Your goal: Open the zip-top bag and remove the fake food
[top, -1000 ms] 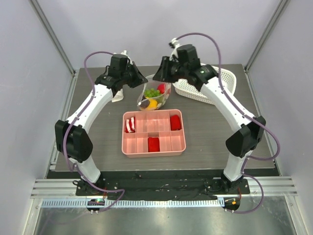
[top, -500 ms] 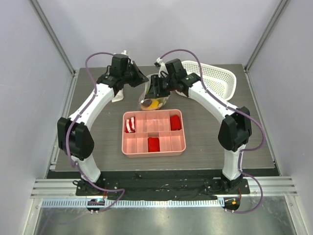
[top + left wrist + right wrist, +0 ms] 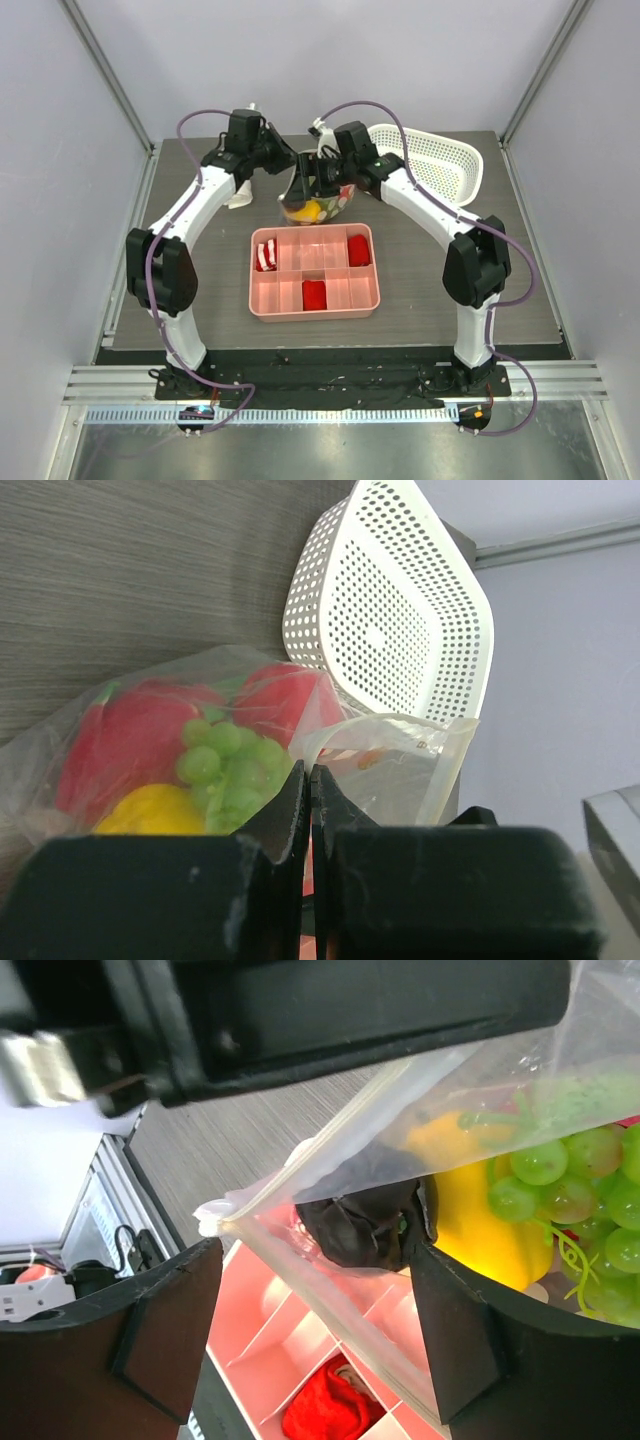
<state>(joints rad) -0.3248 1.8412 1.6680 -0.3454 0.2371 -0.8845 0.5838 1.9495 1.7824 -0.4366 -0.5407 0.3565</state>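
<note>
The bag's zip strip runs across between the open fingers of my right gripper, so I will reach inside past it with that gripper and close on the dark purple-black piece (image 3: 362, 1222).
The clear zip-top bag (image 3: 316, 207) hangs at the table's far middle, just behind the pink tray. It holds the fake food: red pieces (image 3: 135, 735), green grapes (image 3: 235, 765), a yellow pepper (image 3: 470, 1225) and a dark purple-black piece (image 3: 365, 1215). My left gripper (image 3: 288, 168) is shut on the bag's upper edge, with the plastic pinched between its tips (image 3: 310, 772). My right gripper (image 3: 313, 182) is open. In the right wrist view the bag's zip strip (image 3: 330, 1305) runs between its spread fingers (image 3: 165, 1330), touching neither.
The pink compartment tray (image 3: 262, 300) lies in front of the bag, with crumpled red cloths and a striped piece (image 3: 266, 254) in it. A white perforated basket (image 3: 445, 160) stands at the back right. A white rolled cloth (image 3: 240, 196) lies under the left arm.
My right arm has shifted slightly left and down at the bag, and its open jaws now straddle the zip edge. My left gripper has kept its hold on the bag.
</note>
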